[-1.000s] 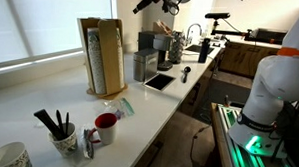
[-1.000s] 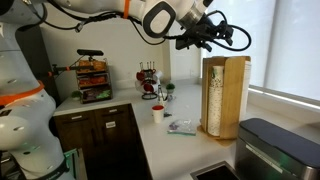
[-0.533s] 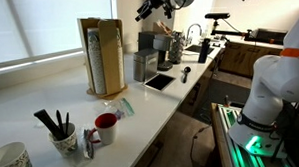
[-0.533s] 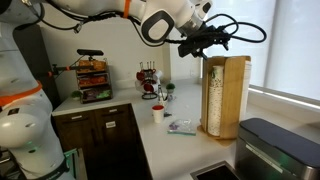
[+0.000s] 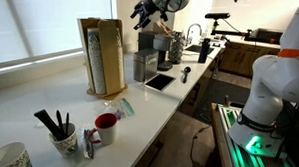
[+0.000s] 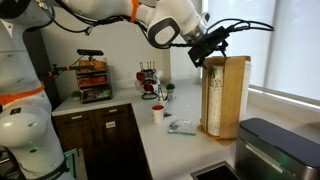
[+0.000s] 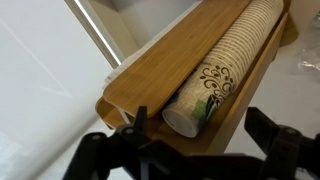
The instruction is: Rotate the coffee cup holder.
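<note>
Next, my gripper moves next to the coffee cup holder's top and closes there, by the rim of the top paper cup [image 5: 118, 20] [image 7: 200, 124].
The coffee cup holder [image 5: 101, 55] is a tall light-brown wooden rack with stacks of white paper cups, upright on the white counter in both exterior views [image 6: 224, 95]. My gripper [image 5: 144, 14] hangs in the air just above and beside the holder's top [image 6: 205, 53], not touching it. In the wrist view the fingers [image 7: 200, 140] are spread open and empty, with the holder's top end [image 7: 175, 60] and a cup stack [image 7: 215, 75] lying between and beyond them.
On the counter are a grey metal box with a dark top [image 5: 144, 66], a metal-framed opening, a red-lined cup [image 5: 107, 125], a paper cup with dark pens [image 5: 61, 139], a patterned cup [image 5: 10, 158] and a sink faucet [image 5: 193, 34]. A window runs behind the holder.
My gripper has moved toward the holder's top and a little lower. The holder has not moved.
</note>
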Motion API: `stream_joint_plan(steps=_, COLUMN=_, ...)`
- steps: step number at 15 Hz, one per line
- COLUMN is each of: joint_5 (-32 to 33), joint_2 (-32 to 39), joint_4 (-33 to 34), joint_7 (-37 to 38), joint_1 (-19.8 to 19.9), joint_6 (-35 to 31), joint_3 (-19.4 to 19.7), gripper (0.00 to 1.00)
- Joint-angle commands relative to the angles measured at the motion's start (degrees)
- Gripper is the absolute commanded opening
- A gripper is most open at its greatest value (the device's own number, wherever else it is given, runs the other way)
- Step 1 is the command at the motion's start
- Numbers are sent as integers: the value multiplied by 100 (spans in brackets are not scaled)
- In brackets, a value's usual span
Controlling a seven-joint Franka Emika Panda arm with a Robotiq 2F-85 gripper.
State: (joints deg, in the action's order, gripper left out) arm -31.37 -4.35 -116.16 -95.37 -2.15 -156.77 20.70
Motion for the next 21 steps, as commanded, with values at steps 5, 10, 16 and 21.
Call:
stream_joint_plan(steps=5, joint_5=-51, joint_2=-124, joint_4=36, joint_7=-1189, joint_1=-128, joint_6=207, joint_3=-16, gripper=100)
stream_joint_plan(steps=10, joint_5=422, joint_2=-95, joint_4=363, joint_7=-1915, joint_1=-96, joint_6=868, joint_3=4, gripper=100)
stream_joint_plan(steps=16, joint_5=779, joint_2=29, joint_4=553, joint_7=-1876, joint_1=456, joint_6=828, joint_3=-494, gripper=100)
stream_joint_plan(steps=21, joint_5=296, joint_2=390, joint_4=1134, joint_7=-2847, joint_1=531, joint_6=1752, joint_3=-624, gripper=100)
